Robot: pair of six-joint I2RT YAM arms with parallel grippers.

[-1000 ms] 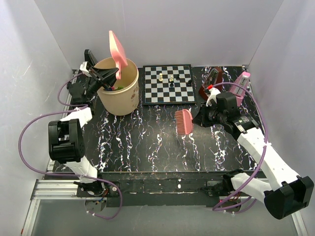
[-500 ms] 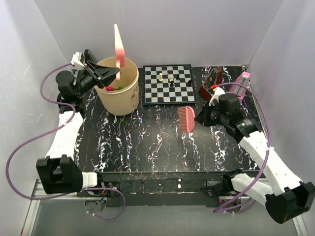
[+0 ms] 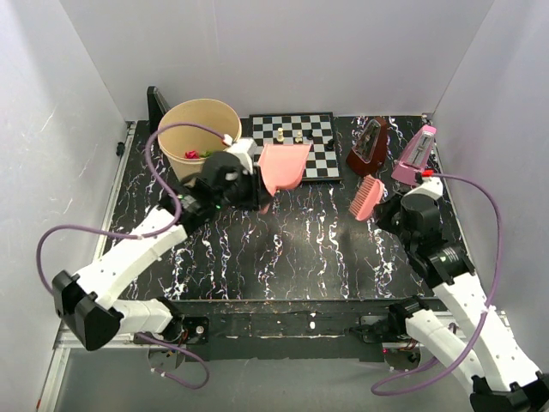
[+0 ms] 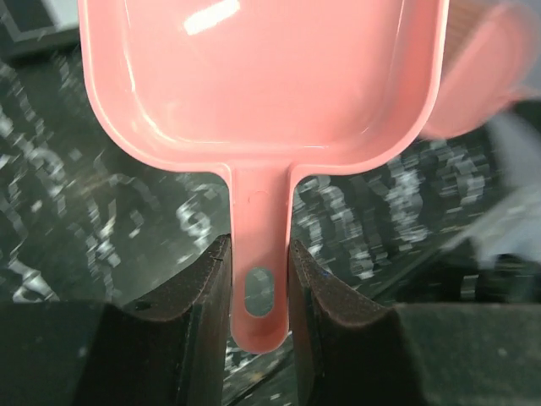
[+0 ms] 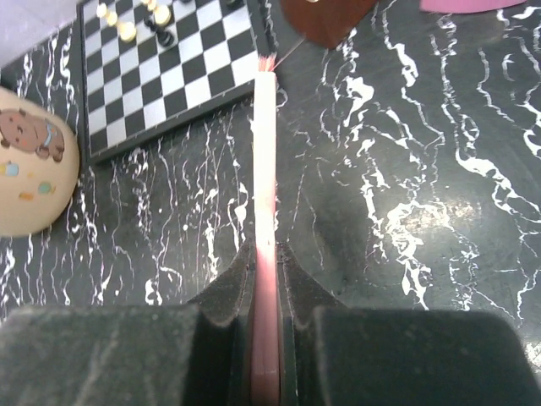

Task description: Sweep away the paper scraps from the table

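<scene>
Next, I open my right gripper to release the pink brush, still held over the table, on the black table (image 3: 352, 211) (image 5: 326, 167), in front of the brown metronome.
My left gripper (image 3: 254, 187) is shut on the handle of a pink dustpan (image 3: 281, 167), which shows empty in the left wrist view (image 4: 262, 76). It is held over the black veined table (image 3: 283, 249), just in front of the chessboard. My right gripper (image 3: 386, 209) is shut on a pink brush (image 3: 367, 197), seen edge-on in the right wrist view (image 5: 265, 169), held over the table's right side. A few paper scraps (image 3: 194, 154), red and green, lie inside the beige bucket (image 3: 184, 129) at the back left. I see no scraps on the table.
A checkered chessboard (image 3: 317, 167) with a few small pieces lies at the back centre. A brown metronome (image 3: 367, 148) and a pink one (image 3: 413, 154) stand at the back right. White walls enclose the table on three sides.
My left gripper swung the dustpan from above the bucket rim down and right to in front of the chessboard. My right gripper drew the brush back to the right.
</scene>
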